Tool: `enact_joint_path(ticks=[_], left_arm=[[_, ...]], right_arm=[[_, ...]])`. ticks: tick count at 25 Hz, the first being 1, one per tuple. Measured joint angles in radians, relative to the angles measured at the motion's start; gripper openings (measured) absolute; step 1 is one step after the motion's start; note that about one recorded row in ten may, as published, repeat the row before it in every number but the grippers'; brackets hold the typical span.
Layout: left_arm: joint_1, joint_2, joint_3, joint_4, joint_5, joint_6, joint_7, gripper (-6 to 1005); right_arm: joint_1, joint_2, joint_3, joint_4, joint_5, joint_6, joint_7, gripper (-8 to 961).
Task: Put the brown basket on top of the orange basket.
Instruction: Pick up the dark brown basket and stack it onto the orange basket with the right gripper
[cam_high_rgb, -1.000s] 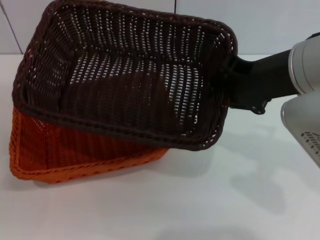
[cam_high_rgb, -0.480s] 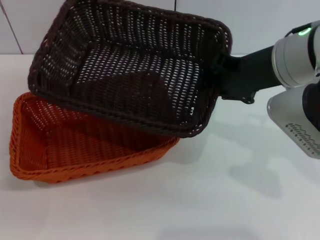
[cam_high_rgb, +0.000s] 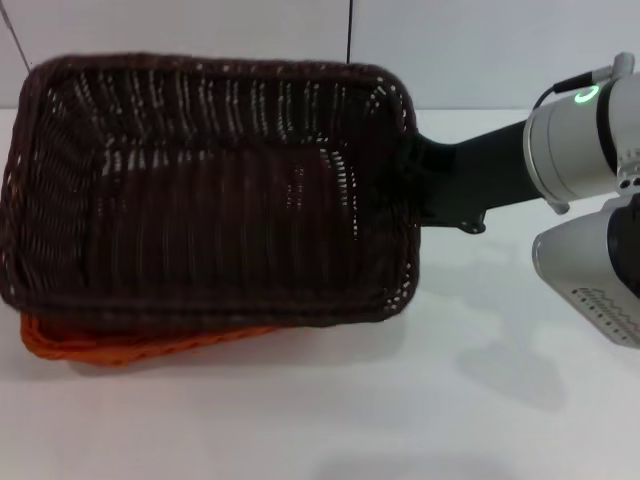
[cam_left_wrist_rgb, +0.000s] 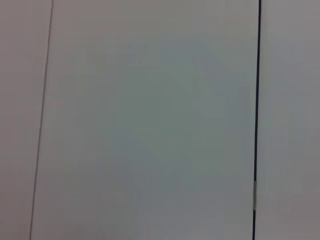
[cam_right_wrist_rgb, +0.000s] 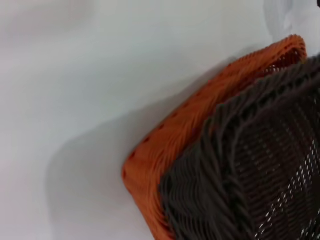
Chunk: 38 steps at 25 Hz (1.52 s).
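The robot's right gripper should release the brown basket once that basket sits nested inside the orange basket's rim (cam_high_rgb: 206, 213).
The brown basket (cam_high_rgb: 200, 200) lies nearly level over the orange basket (cam_high_rgb: 130, 348) at the left of the table, covering it almost fully. Only a strip of orange rim shows along the near left side. My right gripper (cam_high_rgb: 412, 185) is at the brown basket's right rim and shut on it, its black body reaching in from the right. The right wrist view shows the brown basket (cam_right_wrist_rgb: 260, 165) nested inside a corner of the orange basket (cam_right_wrist_rgb: 190, 130). My left gripper is out of sight.
The white table (cam_high_rgb: 400, 420) stretches in front and to the right of the baskets. A pale wall (cam_high_rgb: 480, 50) with a dark seam stands behind. My right arm's grey housing (cam_high_rgb: 590, 280) hangs at the right edge. The left wrist view shows only a pale panel (cam_left_wrist_rgb: 150, 120).
The brown basket was held tilted above the orange one. It has swung left and down and now lies level over it. My right arm moved with it.
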Motion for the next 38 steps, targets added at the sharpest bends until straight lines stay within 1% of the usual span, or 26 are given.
enact_joint_path(ticks=[4,9,15,19,22,34,35,36,38], left_arm=[[0.000,0.000,0.003,0.000,-0.002,0.001,0.000,770],[0.001,0.000,0.005,0.001,-0.003,0.004,0.000,770],[-0.003,0.000,0.007,0.000,-0.004,0.003,0.000,770],[-0.003,0.000,0.007,0.000,-0.004,0.003,0.000,770],[-0.005,0.000,0.006,0.000,-0.004,0.003,0.000,770],[-0.014,0.002,-0.001,0.011,-0.005,0.000,0.001,770],[-0.014,0.002,0.000,0.011,-0.005,0.000,0.001,770],[-0.014,0.002,0.000,0.011,-0.005,0.000,0.001,770],[-0.014,0.002,0.000,0.012,-0.005,-0.001,0.001,770]], right_arm=[[0.007,-0.002,-0.006,0.028,0.004,0.010,-0.002,189],[0.032,-0.004,-0.010,0.081,-0.001,0.053,-0.017,189],[0.076,-0.004,-0.003,0.129,-0.003,0.087,-0.028,188],[0.093,-0.005,-0.004,0.143,-0.003,0.094,-0.030,189],[0.116,-0.003,-0.003,0.169,0.005,0.107,-0.062,189],[0.144,-0.002,-0.019,0.224,0.017,0.120,-0.107,188],[0.147,-0.002,-0.016,0.243,0.027,0.152,-0.108,188],[0.147,-0.002,-0.016,0.243,0.027,0.152,-0.108,188],[0.147,-0.001,-0.017,0.259,0.045,0.195,-0.107,188]])
